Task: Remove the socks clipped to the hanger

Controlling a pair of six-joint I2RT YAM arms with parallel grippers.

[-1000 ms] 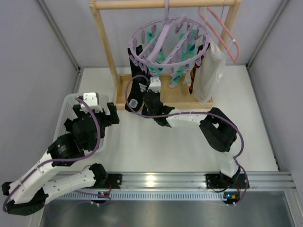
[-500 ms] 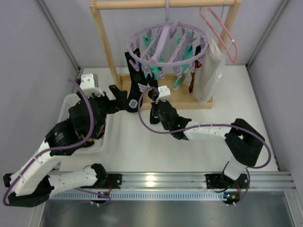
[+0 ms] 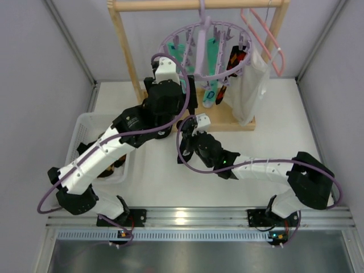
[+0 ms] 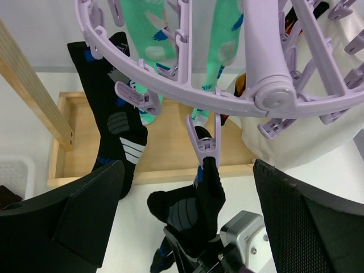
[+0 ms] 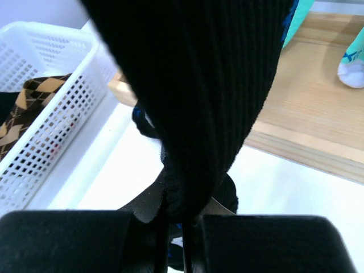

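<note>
Next, I let go of the black sock with my right gripper in the white basket (image 3: 108, 140) (image 5: 66, 68), on the side of the argyle sock toward the wooden rack.
The lavender ring hanger (image 3: 205, 48) hangs from the wooden rack and fills the top of the left wrist view (image 4: 267, 94). Teal socks (image 4: 149, 34), a black sock (image 4: 111, 108) and an orange-black one (image 3: 236, 57) hang from its clips. One clip (image 4: 205, 149) grips a black sock (image 4: 199, 205) that runs down into my right gripper (image 3: 189, 132). The right gripper (image 5: 181, 219) is shut on this sock (image 5: 193, 85). My left gripper (image 4: 189, 168) is wide open just below the hanger, its fingers either side of that clip, and it also shows in the top view (image 3: 181, 96).
A white basket (image 3: 79, 128) at the left holds an argyle sock (image 5: 31, 102). The wooden rack frame (image 3: 128, 51) has a tray base (image 4: 165, 153). A white cloth bag (image 3: 250, 85) and a pink coat hanger (image 3: 267, 40) hang at the right.
My left arm swung from over the basket up to the hanger. My right gripper drew back toward the near side with the black sock. The hanger turned and is still tilted.
</note>
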